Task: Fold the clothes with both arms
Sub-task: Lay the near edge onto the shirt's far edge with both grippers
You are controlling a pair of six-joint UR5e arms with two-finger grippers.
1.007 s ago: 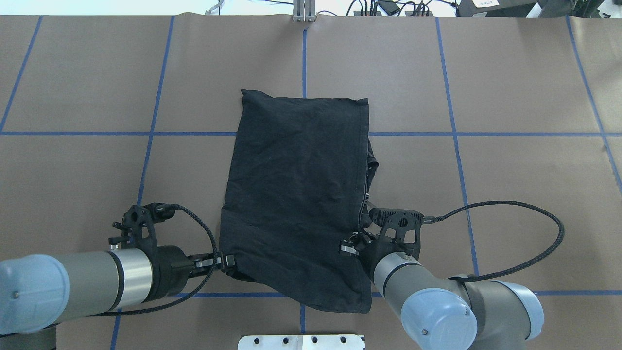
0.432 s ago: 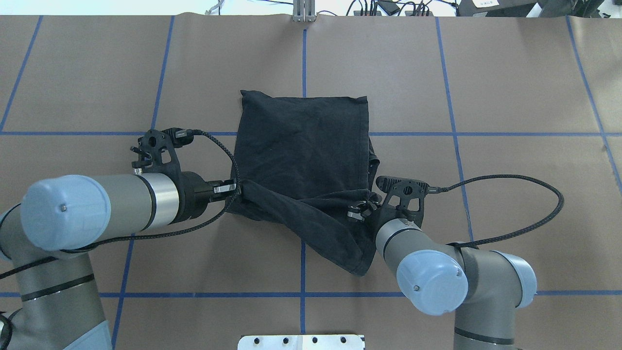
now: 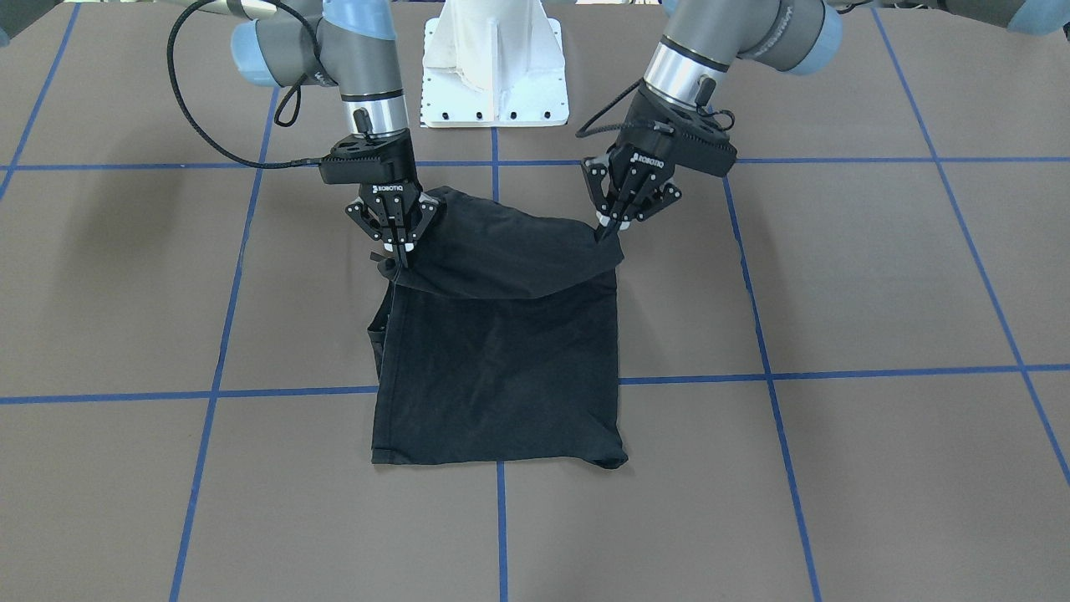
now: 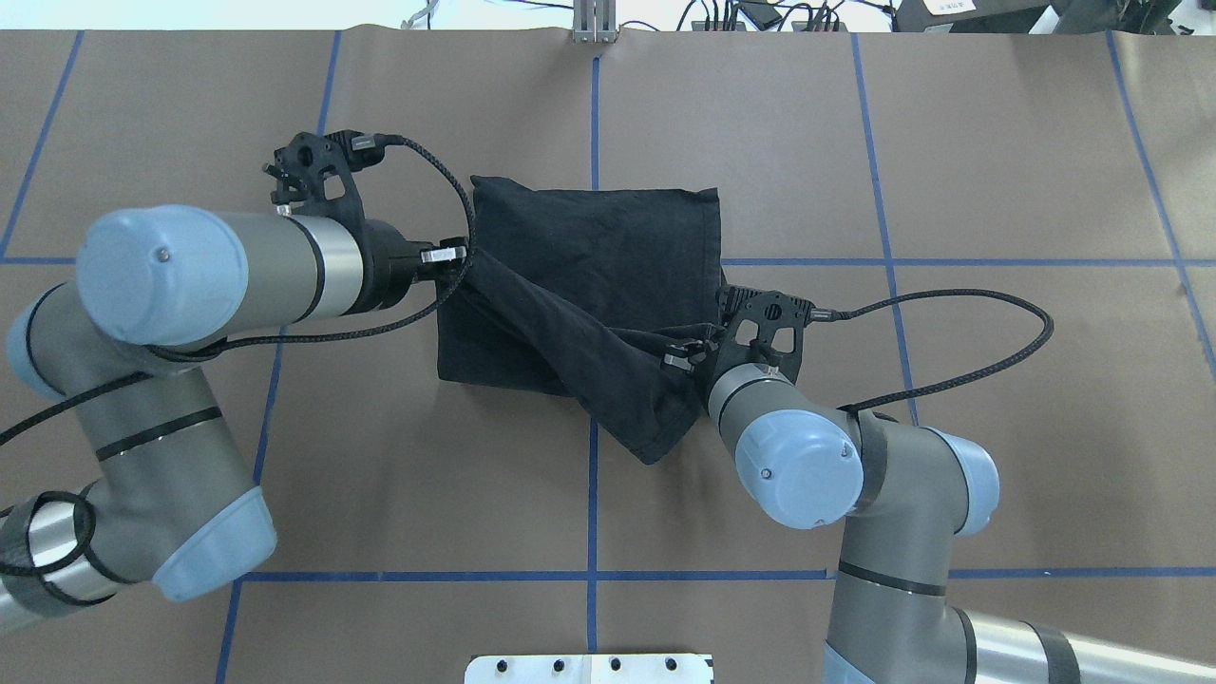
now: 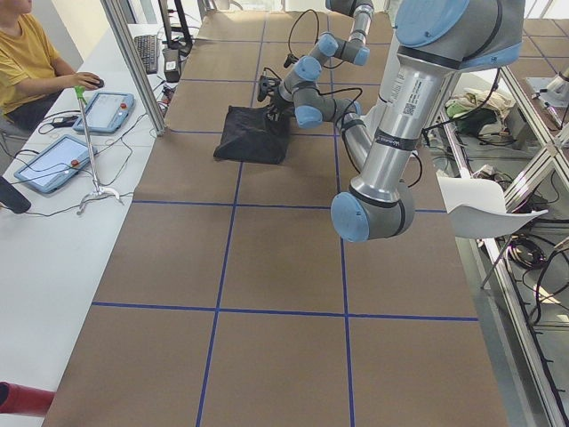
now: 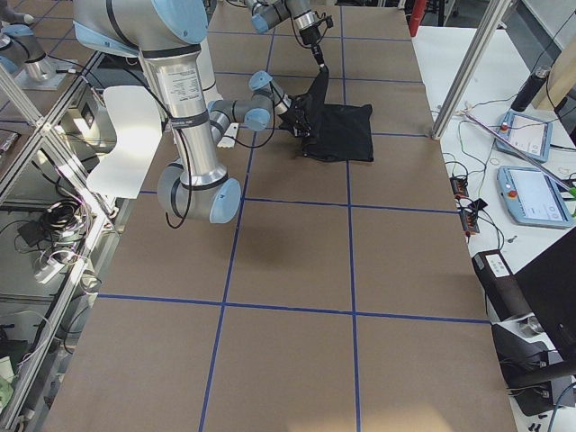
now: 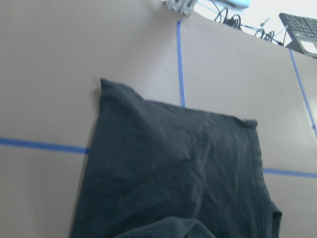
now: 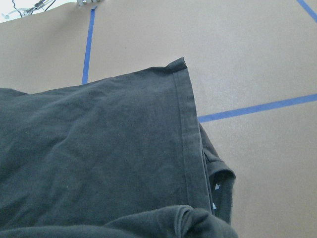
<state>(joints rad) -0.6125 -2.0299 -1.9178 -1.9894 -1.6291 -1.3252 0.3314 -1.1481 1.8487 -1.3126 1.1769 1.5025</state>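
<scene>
The robot's left gripper needs to lay the corner of the fold down on the black T-shirt's far corner [image 3: 606, 453] [image 7: 113, 93], opposite the white pedestal base.
The black T-shirt [image 4: 594, 237] lies folded in the middle of the table, plain side up, its graphic hidden. Its near edge is lifted off the table and hangs as a sagging fold [image 3: 501, 259] between the two grippers. My left gripper [image 4: 465, 255] is shut on the fold's left corner; in the front-facing view it is the gripper [image 3: 613, 227] on the right. My right gripper [image 4: 679, 356] is shut on the other corner, also seen from the front [image 3: 399, 251]. Both wrist views show only the flat cloth [image 7: 173, 168] [image 8: 99, 148] ahead, no fingers.
The white pedestal base [image 3: 493, 67] stands at the robot's side of the table. Blue tape lines [image 4: 591, 494] grid the brown surface. Cables and a metal bracket [image 4: 594, 24] sit at the far edge. A person [image 5: 27, 62] sits by tablets [image 5: 53, 165] at a side table.
Both grippers have moved away from the robot, the left one also upward, carrying the shirt's near edge over the rest of the cloth. The left gripper has travelled farther than the right.
</scene>
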